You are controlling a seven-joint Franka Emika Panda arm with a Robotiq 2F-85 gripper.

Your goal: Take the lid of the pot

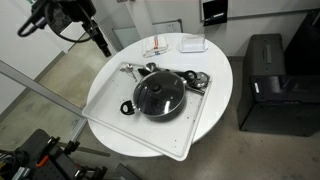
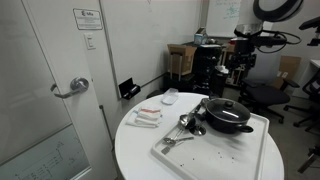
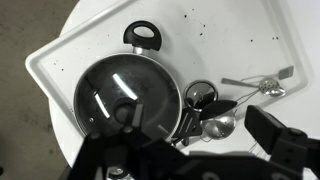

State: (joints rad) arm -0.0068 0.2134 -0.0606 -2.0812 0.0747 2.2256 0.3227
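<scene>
Next, my gripper needs to go to the glass lid's dark centre knob [image 1: 155, 88] [image 3: 124, 111] on the black pot and close there.
The black pot [image 1: 137, 104] stands on a white tray [image 1: 165, 135] on a round white table. It also shows in an exterior view [image 2: 228, 123] and the wrist view [image 3: 143, 35]. The glass lid [image 1: 160, 95] with its dark centre knob sits on the pot, and it shows in the wrist view [image 3: 115, 85] too. My gripper [image 1: 100, 42] is open and empty. It hangs high above and off to one side of the table, apart from the pot, as an exterior view [image 2: 242, 62] shows. In the wrist view the pot lies off to the left, not framed between the wide-apart fingers [image 3: 190, 155].
Metal utensils [image 3: 225, 120] and a small strainer [image 3: 270, 88] lie on the tray beside the pot. Folded white cloths and a dish [image 1: 195, 43] lie at the table's far side. A black box [image 1: 265, 70] stands on the floor beside the table. A door [image 2: 45, 90] and office chairs [image 2: 260, 95] stand around it.
</scene>
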